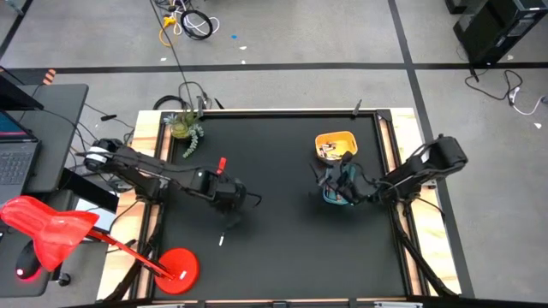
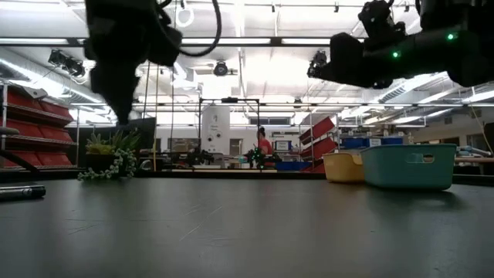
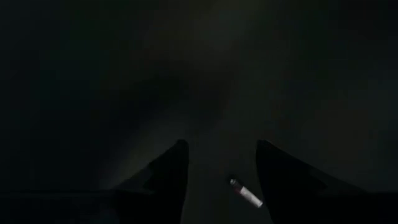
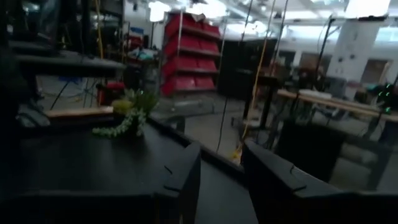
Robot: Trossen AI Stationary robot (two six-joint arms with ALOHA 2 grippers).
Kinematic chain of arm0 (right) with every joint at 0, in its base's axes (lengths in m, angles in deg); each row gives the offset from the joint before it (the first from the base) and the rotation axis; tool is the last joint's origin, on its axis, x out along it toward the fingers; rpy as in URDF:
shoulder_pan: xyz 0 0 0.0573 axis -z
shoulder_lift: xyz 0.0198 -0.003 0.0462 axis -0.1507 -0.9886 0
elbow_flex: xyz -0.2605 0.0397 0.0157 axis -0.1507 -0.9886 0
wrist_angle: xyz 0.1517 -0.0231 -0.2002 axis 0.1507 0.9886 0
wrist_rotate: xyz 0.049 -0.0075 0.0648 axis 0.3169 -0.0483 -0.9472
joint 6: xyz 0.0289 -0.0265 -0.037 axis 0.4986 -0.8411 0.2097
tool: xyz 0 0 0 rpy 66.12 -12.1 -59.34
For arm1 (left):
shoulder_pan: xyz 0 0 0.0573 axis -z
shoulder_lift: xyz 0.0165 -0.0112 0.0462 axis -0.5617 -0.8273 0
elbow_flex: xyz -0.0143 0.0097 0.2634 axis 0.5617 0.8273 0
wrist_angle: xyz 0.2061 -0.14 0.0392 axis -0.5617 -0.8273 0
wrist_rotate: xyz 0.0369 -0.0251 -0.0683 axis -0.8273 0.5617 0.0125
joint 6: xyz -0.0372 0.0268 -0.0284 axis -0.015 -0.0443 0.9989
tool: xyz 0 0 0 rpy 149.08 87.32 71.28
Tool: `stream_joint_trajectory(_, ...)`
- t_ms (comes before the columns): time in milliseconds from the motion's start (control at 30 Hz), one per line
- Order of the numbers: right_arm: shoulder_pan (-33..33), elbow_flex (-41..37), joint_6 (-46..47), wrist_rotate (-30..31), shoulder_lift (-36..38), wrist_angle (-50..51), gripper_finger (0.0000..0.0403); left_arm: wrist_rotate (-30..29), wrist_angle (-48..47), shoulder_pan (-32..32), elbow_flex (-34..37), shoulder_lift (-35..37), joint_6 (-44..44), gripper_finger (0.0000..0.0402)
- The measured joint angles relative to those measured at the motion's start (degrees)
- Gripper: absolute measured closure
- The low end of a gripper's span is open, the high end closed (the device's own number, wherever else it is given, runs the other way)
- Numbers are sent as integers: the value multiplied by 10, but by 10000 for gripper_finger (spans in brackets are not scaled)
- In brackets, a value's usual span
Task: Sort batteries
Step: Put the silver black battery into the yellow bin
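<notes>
My left gripper is to close on the body of the silver and black battery (image 1: 221,240) (image 3: 249,195) that lies near the near edge of the black table, leaving the battery's plus end sticking out.
One silver and black battery (image 1: 222,239) lies flat on the black table near its near edge. In the left wrist view this battery (image 3: 245,193) shows below and between the fingers, closer to one finger. My left gripper (image 1: 229,201) (image 3: 221,155) hangs open above it, pointing down, touching nothing. My right gripper (image 1: 336,177) (image 4: 221,168) is open and empty, held level over the teal tray (image 1: 336,198). The yellow tray (image 1: 336,144) behind it holds several batteries. The right gripper hides what is inside the teal tray.
A small potted plant (image 1: 184,128) stands at the table's far left corner. The two trays (image 2: 407,166) sit side by side on the right half. A small dark cylinder (image 2: 19,191) lies at the left in the low view. A red lamp (image 1: 51,227) stands at the table's near left corner.
</notes>
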Motion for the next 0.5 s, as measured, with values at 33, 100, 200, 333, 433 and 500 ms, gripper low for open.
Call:
stream_joint_trajectory(33, -2, 0, -16, 0, -5, -22, 275, -6, -7, 7, 0, -4, 19, 216)
stream_joint_trajectory(100, -7, 1, -43, -3, -9, -46, 276, -23, -18, 28, 0, -14, 60, 216)
stream_joint_trajectory(200, -14, 1, -63, -4, -7, -50, 277, -37, -11, 70, 1, -29, 122, 216)
stream_joint_trajectory(333, -24, 1, -66, -4, -6, -48, 277, -63, -8, 119, 1, -43, 208, 216)
stream_joint_trajectory(433, -31, 1, -70, -17, -6, -49, 278, -80, -8, 152, 1, -53, 262, 216)
stream_joint_trajectory(500, -37, 1, -80, -20, -6, -52, 278, -93, -9, 173, 1, -58, 294, 216)
